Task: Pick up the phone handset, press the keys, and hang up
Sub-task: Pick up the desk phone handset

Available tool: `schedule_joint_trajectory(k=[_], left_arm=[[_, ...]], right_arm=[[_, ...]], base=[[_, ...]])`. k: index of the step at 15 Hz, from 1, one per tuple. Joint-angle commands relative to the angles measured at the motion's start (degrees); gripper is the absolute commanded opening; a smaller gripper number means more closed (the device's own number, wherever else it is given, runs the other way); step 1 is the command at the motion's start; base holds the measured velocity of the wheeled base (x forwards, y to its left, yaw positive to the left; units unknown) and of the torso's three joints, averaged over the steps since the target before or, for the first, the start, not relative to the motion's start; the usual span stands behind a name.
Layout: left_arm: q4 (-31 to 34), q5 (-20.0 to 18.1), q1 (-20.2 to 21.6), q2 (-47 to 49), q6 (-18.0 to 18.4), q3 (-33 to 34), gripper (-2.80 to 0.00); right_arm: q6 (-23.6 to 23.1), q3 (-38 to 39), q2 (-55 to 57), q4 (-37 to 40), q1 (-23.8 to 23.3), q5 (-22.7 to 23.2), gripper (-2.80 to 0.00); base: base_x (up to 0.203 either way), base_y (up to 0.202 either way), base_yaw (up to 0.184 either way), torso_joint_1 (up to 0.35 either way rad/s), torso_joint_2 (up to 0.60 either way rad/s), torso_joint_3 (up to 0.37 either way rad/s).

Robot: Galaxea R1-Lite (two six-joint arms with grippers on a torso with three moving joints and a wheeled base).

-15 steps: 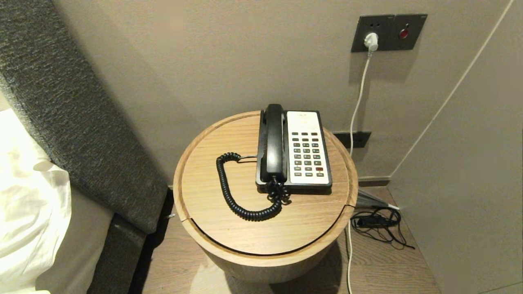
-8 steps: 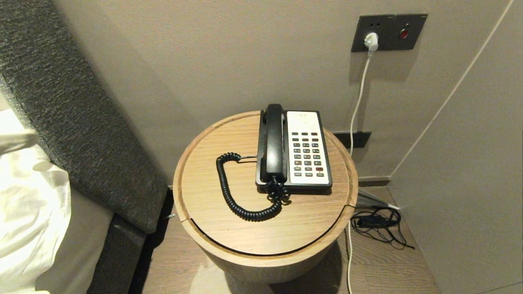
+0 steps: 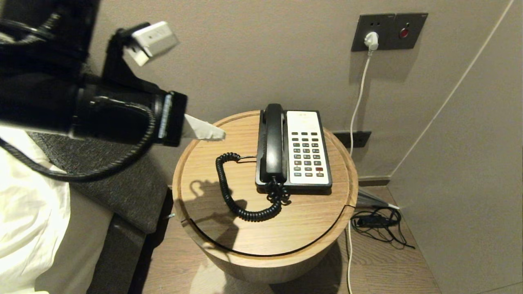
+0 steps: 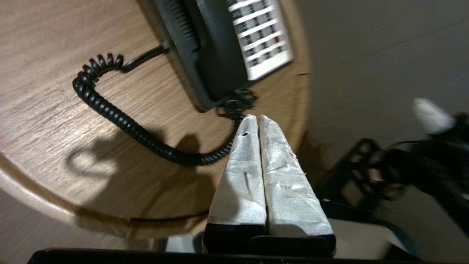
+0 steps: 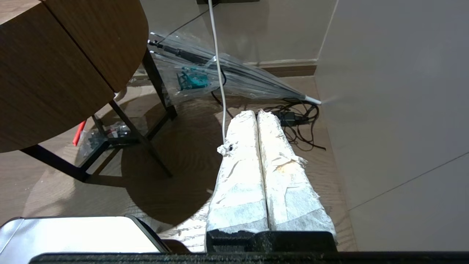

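Note:
My left gripper needs to next travel to the middle of the black handset (image 3: 274, 148) (image 4: 214, 22), beside the keys of the phone, and then close on it there.
A black handset (image 3: 273, 143) lies in the cradle on the left side of a white-faced phone (image 3: 307, 148) with dark keys (image 3: 306, 155), on a round wooden side table (image 3: 204, 183). A coiled black cord (image 3: 233, 196) loops from the handset across the table; it also shows in the left wrist view (image 4: 121, 123) with the handset (image 4: 220, 55). My left gripper (image 3: 218, 133) is shut and empty, above the table's left rim, left of the handset and apart from it. My right gripper (image 5: 256, 114) is shut and empty, low beside the table over the floor, out of the head view.
A padded headboard (image 3: 122, 192) and white bedding (image 3: 28, 220) stand left of the table. The wall behind has a socket panel (image 3: 388, 32) with a white cable (image 3: 357, 106). Tangled black cables (image 3: 378, 222) and a clear umbrella (image 5: 234, 80) lie on the floor at right.
My left arm has swung into the head view from the left and now reaches over the table's left rim, casting a shadow on the tabletop. The phone has not moved.

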Motion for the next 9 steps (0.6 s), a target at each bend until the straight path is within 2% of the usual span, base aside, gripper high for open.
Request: schedule_joint_trajectory(k=[1, 3, 5, 6, 9], left_arm=[[0.11, 3.33, -2.45, 5.79, -0.04, -0.59, -2.8], [-0.47, 5.01, -3.85, 8.12, 0.89, -1.92, -2.8], [-0.16, 6.82, -4.13, 9.24, 4.9, -2.27, -2.8], [-0.28, 7.9, -5.02, 9.46, 5.62, -1.85, 0.0], [-0.69, 10.18, -6.32, 11.39, 5.61, -4.58, 0.0]], right_arm=[[-0.02, -0.01, 0.09, -0.02, 0.0, -0.01, -2.8], [0.07, -0.01, 0.09, -0.02, 0.0, -0.01, -2.8], [-0.02, -0.01, 0.09, -0.02, 0.0, -0.01, -2.8], [-0.02, -0.01, 0.09, -0.02, -0.09, -0.01, -2.8], [-0.02, 0.07, 0.09, -0.02, 0.0, -0.01, -2.8]], base=[[0.0, 0.0, 0.0, 0.0, 0.0, 0.0], [0.0, 0.0, 0.0, 0.0, 0.0, 0.0], [0.0, 0.0, 0.0, 0.0, 0.0, 0.0], [0.0, 0.0, 0.0, 0.0, 0.0, 0.0], [0.0, 0.0, 0.0, 0.0, 0.0, 0.0]])
